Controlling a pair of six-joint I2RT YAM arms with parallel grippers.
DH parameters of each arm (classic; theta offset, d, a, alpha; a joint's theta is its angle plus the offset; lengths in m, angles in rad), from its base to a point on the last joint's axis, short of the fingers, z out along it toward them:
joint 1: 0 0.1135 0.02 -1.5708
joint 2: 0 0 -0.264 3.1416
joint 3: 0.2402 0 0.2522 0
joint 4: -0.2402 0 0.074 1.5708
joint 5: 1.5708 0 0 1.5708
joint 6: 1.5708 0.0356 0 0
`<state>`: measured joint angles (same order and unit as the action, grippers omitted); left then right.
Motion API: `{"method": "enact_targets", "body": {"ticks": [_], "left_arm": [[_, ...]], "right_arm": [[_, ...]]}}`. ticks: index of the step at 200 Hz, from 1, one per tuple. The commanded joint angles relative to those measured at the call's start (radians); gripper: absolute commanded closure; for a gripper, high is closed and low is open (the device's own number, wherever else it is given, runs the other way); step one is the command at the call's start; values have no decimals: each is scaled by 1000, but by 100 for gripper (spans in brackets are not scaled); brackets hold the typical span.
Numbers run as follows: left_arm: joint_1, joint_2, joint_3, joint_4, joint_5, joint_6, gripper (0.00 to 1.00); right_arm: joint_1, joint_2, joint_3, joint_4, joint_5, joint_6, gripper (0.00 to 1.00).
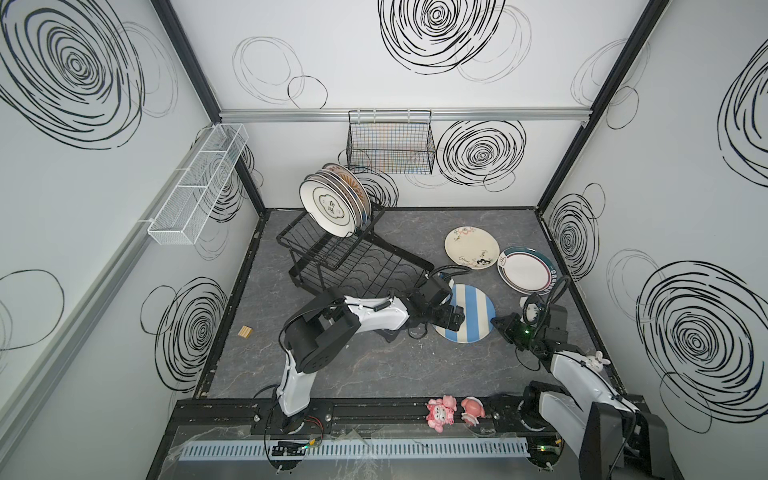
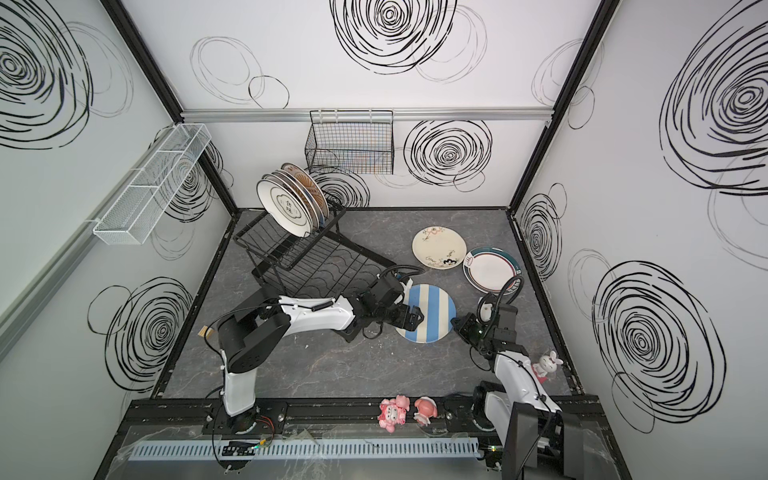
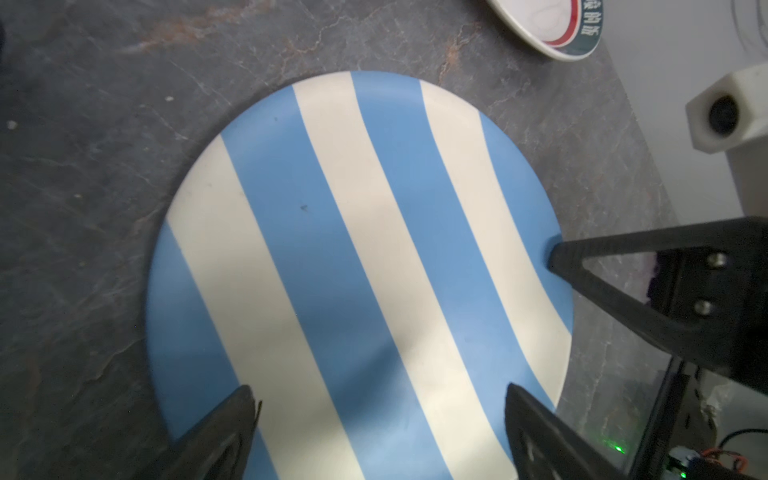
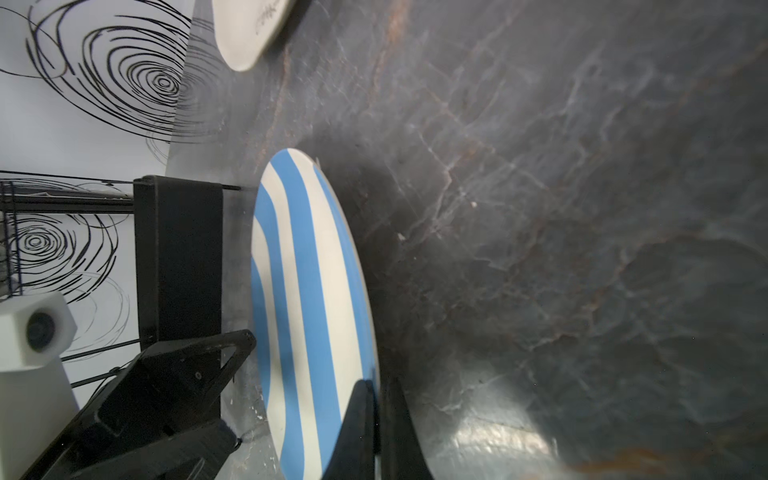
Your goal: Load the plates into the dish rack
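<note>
The striped plate's rim is caught only by the ends of my right gripper's fingers, so I need to open them and take the plate (image 3: 529, 268) deeper before I lift it.
A blue-and-cream striped plate (image 1: 473, 311) (image 2: 432, 311) (image 3: 353, 249) (image 4: 307, 291) lies on the dark table, right of centre. My right gripper (image 1: 496, 322) (image 4: 376, 384) is shut on its right rim, one finger above and one below. My left gripper (image 1: 455, 318) (image 3: 378, 390) hovers open over the plate's left part, holding nothing. A cream plate with small drawings (image 1: 471, 248) and a teal-rimmed plate (image 1: 525, 270) lie flat behind. The black dish rack (image 1: 332, 266) (image 2: 291, 266) stands at the back left. Several plates (image 1: 332, 203) stand upright in its upper basket.
A black fine-grid basket (image 1: 390, 145) hangs on the back wall and a white mesh basket (image 1: 199, 187) on the left wall. Two pink figurines (image 1: 440, 411) sit on the front rail, a rabbit figurine (image 1: 596, 359) is by my right arm, and a small wooden block (image 1: 245, 331) is at left.
</note>
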<state>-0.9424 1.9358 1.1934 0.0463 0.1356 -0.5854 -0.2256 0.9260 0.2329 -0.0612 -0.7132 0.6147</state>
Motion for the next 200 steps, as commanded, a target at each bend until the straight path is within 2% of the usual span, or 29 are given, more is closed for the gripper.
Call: {"method": "enact_targets", "body": {"ticks": [1,34,133,194,200], "left_arm": [[10,-105,-10,-2,-1,4,4],[40,-154,-41,-13,-25,15,4],[15,47,41,6,-96,-14,4],[14,101,86,-36,-167,6,4],[13,108,93,-40,-167,8,4]], "right_arm": [[-19,-53,63,-93,6,-46,100],[-21,-130,94,-150,27,-82,100],[-21,-176,-40,-82,42,-7,100],[-20,-165,-102,-36,50,23,100],[-18,-165,-103,-39,54,24,97]]}}
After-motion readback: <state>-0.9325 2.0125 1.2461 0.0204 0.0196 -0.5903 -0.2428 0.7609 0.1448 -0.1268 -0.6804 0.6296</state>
